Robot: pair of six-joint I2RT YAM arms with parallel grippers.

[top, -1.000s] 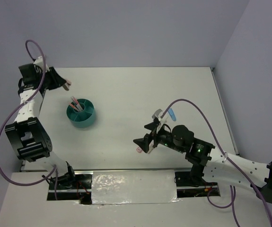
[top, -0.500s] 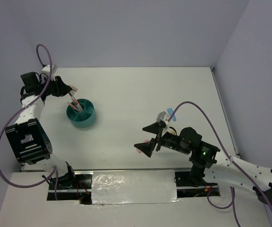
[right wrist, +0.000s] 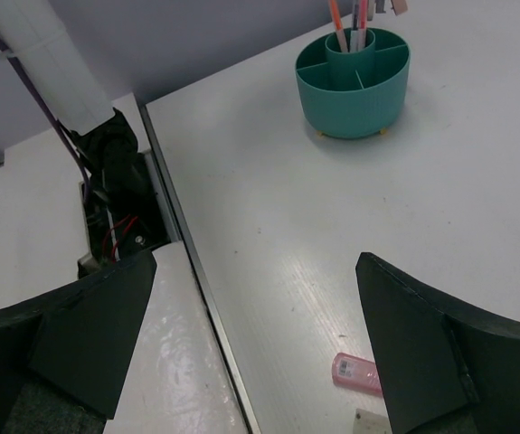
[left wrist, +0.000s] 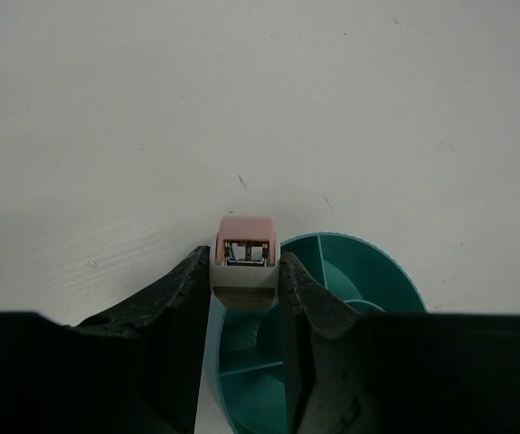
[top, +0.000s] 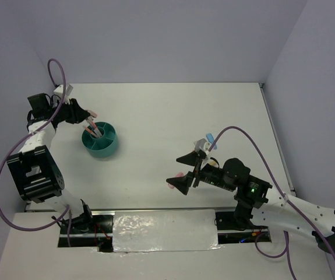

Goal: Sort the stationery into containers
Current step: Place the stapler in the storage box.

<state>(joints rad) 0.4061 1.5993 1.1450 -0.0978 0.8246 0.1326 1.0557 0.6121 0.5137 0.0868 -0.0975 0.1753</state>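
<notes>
The pink and white piece will go down from my left gripper into the teal organiser's back outer compartment (top: pixel 95 127) (left wrist: pixel 254 307), beside the pens, where I will leave it.
The teal organiser (top: pixel 101 139) stands at the left of the table with pens (top: pixel 90 129) upright in its centre. My left gripper (top: pixel 90 114) is shut on a small pink and white piece (left wrist: pixel 246 262) and holds it above the organiser's rim (left wrist: pixel 368 262). My right gripper (top: pixel 182 170) is wide open and empty, raised above the table near the front edge. A pink eraser (right wrist: pixel 357 371) lies on the table below it, near its right finger, with a pale tan piece (right wrist: pixel 368 423) beside it. The organiser also shows far off in the right wrist view (right wrist: pixel 354 81).
A small blue piece (top: pixel 205 140) lies just behind the right gripper. The table's front edge with a metal rail (right wrist: pixel 187 262) and cables runs close on the left of the right wrist view. Purple cables loop over both arms.
My left gripper has moved a little closer to the organiser, carrying the pink and white piece. My right gripper has lifted slightly and stayed wide open over the pink eraser.
</notes>
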